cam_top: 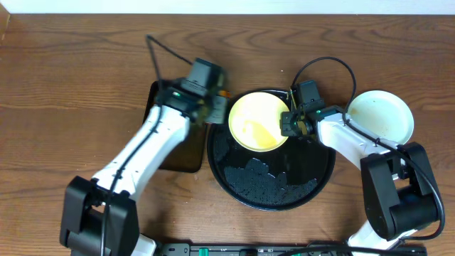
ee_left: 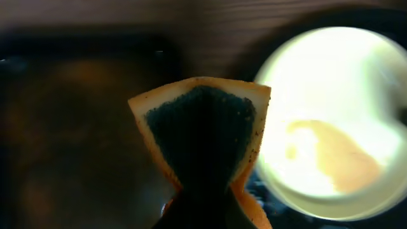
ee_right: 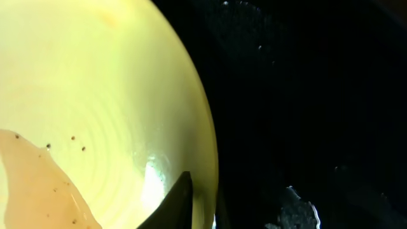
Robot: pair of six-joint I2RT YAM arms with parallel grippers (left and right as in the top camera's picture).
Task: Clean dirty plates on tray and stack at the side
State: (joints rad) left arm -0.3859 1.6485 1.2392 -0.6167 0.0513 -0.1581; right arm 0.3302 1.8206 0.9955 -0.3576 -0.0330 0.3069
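The robot's left gripper needs to release the orange sponge, now held just beside the plate, on the middle of the dark rectangular tray (cam_top: 178, 134) (ee_left: 82, 152).
The pale yellow plate (cam_top: 259, 121) is held over the back of the large round black tray (cam_top: 234, 174), tilted, with an orange-brown smear and small specks inside. My right gripper (cam_top: 290, 122) is shut on its right rim; in the right wrist view one finger lies inside the plate (ee_right: 95, 95) and one outside the rim (ee_right: 197, 210). My left gripper (cam_top: 213, 108) is shut on an orange sponge with a dark scrub face (ee_left: 200, 127), just left of the plate (ee_left: 324, 114). A mint-white plate (cam_top: 380, 115) lies on the table at the right. The third plate is out of view.
A dark rectangular tray (cam_top: 178, 153) lies left of the round tray, partly under my left arm. The round tray's surface is wet with droplets and puddles (ee_right: 299, 210). Cables loop above both wrists. The wooden table (cam_top: 64, 85) extends around.
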